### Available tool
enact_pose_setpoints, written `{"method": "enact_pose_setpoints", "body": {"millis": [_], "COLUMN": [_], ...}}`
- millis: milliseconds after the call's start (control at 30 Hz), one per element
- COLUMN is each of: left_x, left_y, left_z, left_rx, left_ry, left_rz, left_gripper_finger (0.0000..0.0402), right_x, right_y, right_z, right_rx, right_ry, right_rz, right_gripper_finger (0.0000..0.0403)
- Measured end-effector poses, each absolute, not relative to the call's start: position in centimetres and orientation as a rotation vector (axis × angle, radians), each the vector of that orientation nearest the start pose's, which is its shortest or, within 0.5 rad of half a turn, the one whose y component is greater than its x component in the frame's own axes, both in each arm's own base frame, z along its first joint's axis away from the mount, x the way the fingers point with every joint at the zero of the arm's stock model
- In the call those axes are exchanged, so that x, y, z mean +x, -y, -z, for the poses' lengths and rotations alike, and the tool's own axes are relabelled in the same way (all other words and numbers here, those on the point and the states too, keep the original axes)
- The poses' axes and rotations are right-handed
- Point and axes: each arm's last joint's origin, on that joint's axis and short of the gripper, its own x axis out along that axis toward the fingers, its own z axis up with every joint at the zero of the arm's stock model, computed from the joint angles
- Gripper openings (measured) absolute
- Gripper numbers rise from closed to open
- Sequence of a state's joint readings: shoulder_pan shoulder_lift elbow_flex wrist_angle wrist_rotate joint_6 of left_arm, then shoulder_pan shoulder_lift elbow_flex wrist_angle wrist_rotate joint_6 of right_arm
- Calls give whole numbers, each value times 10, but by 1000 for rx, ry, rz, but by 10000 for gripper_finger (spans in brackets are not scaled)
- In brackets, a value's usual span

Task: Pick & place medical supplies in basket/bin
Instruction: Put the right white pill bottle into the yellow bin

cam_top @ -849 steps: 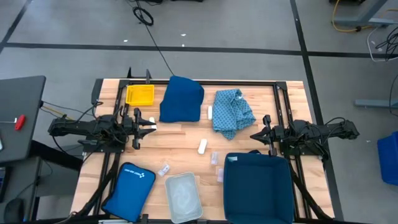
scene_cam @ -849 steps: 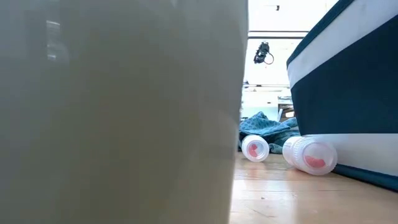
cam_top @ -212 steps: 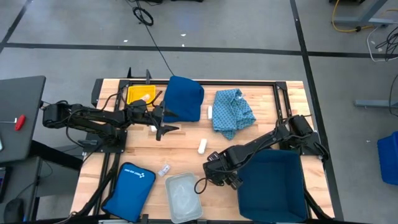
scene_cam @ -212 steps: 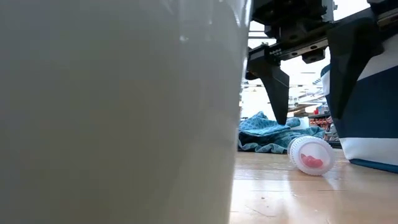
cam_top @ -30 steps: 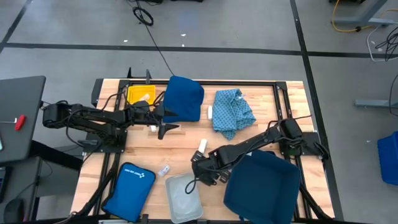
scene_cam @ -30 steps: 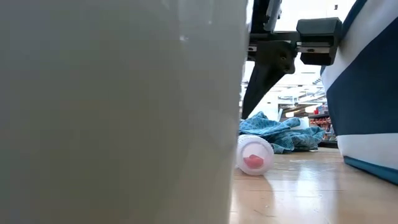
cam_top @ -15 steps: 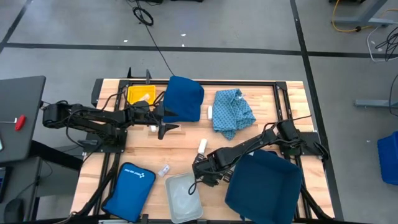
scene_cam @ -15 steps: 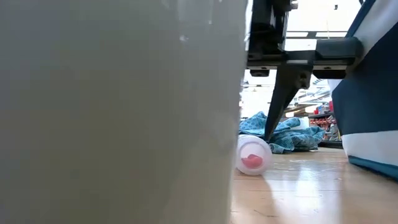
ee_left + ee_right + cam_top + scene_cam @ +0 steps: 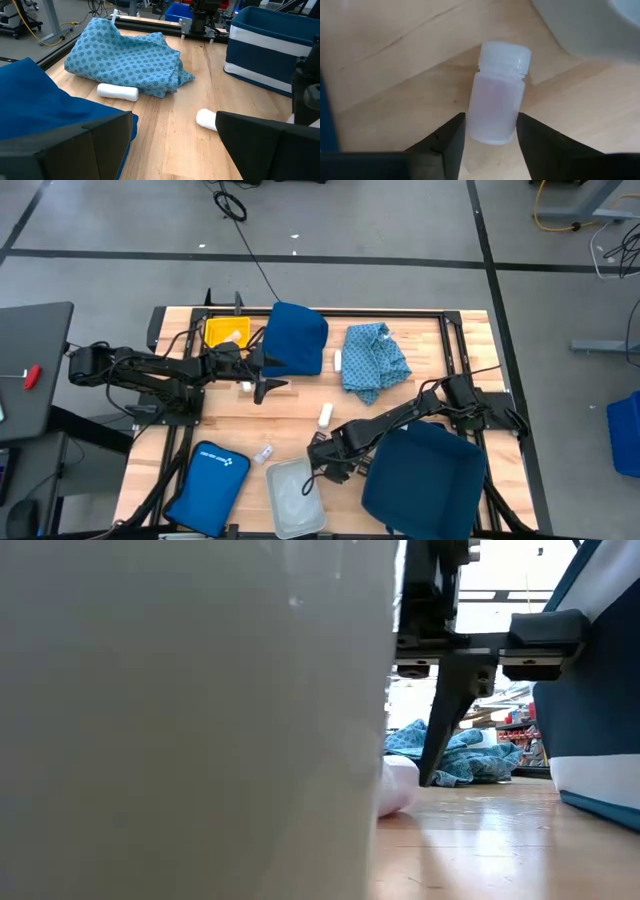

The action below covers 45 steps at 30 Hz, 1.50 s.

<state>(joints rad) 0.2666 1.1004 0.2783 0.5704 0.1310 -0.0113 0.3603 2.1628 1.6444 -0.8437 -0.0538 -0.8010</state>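
Note:
Next, I open my right gripper, line it up and grab the middle of the vial's body [image 9: 497, 104], because the vial is slanting between my fingers at its bottom end.
A small translucent vial [image 9: 497, 95] with a white cap lies on its side on the wood, next to the clear bin [image 9: 290, 498]. My right gripper [image 9: 491, 134] points down over it, open, one finger on each side of the vial's bottom end. In the low view one finger [image 9: 445, 730] stands just beside the vial [image 9: 398, 785]. My left gripper [image 9: 262, 376] waits open at the far left by the plain blue cloth [image 9: 295, 338]. White rolls [image 9: 326, 414] [image 9: 338, 361] lie on the table. My right gripper comes from above with its fingers [image 9: 447, 140] across the vial's bottom end [image 9: 492, 131], one on each long side. The vial lies flat on the table. Whether the fingers touch its wall, I cannot tell.
The blue basket [image 9: 425, 480] sits tilted at the near right, close behind my right arm. A patterned cloth [image 9: 375, 360] lies at the far middle, a yellow tray [image 9: 225, 332] far left, a blue zip pouch [image 9: 210, 480] near left and a small packet [image 9: 265, 452] beside the bin.
My right gripper has come down toward the table over the vial, its finger now beside it, the tip still above the wood. The vial has shifted slightly toward the clear bin and turned, so its pink-tinted end no longer faces the low view.

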Motion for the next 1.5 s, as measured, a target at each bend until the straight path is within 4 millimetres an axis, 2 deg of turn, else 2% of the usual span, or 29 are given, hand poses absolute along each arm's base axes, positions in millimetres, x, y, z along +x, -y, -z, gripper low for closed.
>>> {"method": "enact_pose_setpoints", "body": {"millis": [500,800,900,1033,1333,1500], "left_x": [198,198,198,198,198,198], "left_y": [-50,-50,-50,-50,-50,-50], "left_z": [-176,-176,-176,-176,-176,-176], "left_rx": [-67,-68,-68,-71,-72,-72], "left_ry": [-246,-246,-245,-245,-244,-244], "left_rz": [-137,-137,-137,-137,-138,-138], "left_gripper_finger": [291,291,291,291,291,291], "right_x": [403,401,400,400,401,401], "right_y": [-153,-147,-147,-146,-143,-143], "right_z": [-161,-168,-169,-171,-170,-170], "right_rx": [-808,-852,-849,-810,-739,-708], "right_ry": [-1167,-1202,-1202,-1220,-1246,-1253], "right_rz": [-820,-749,-750,-720,-692,-686], "right_gripper_finger": [101,41,37,64,198,224]}}
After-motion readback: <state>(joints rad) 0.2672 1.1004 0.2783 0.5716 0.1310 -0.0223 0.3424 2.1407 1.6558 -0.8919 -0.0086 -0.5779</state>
